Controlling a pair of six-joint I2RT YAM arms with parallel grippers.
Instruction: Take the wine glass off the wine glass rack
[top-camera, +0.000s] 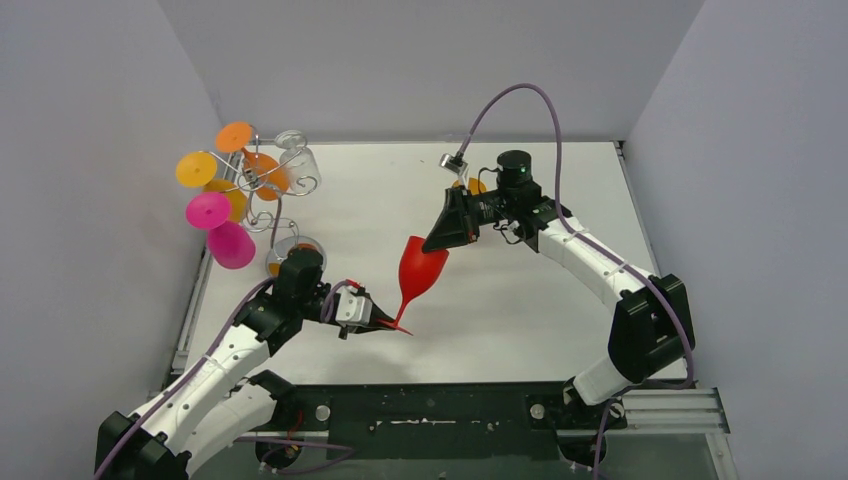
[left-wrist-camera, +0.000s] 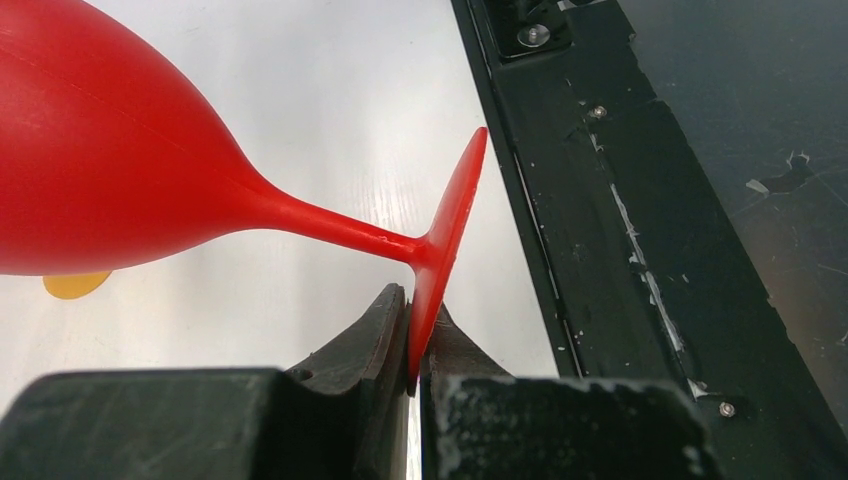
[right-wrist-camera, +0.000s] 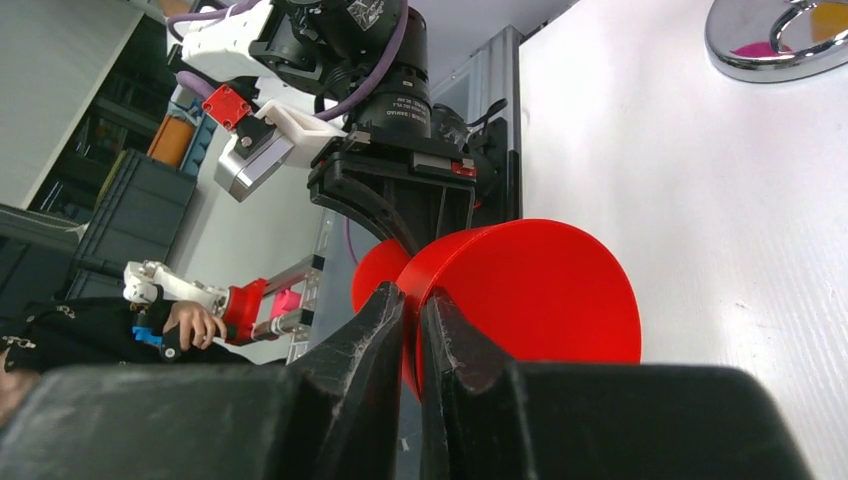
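The yellow glass is standing on the white table (top-camera: 430, 240). I will set the red wine glass down beside it with my right gripper.
A red wine glass (top-camera: 420, 268) hangs tilted over the middle of the table, off the wine glass rack (top-camera: 262, 180) at the back left. My left gripper (top-camera: 385, 322) is shut on the edge of its flat foot; in the left wrist view the foot (left-wrist-camera: 445, 235) stands pinched between the two black fingers of the left gripper (left-wrist-camera: 420, 330). My right gripper (top-camera: 440, 240) is at the bowl's upper end. In the right wrist view the right gripper (right-wrist-camera: 412, 300) has one finger inside the rim and one outside, closed on the wall of the red wine glass (right-wrist-camera: 540, 290).
The rack still carries an orange glass (top-camera: 235, 137), a yellow one (top-camera: 196, 169), a pink one (top-camera: 215, 225) and a clear one (top-camera: 298, 150). Its shiny round base (right-wrist-camera: 775, 50) shows at the right wrist view's top. A yellow wine glass (top-camera: 475, 186) stands behind the right gripper. A black plate (top-camera: 450, 415) borders the near edge.
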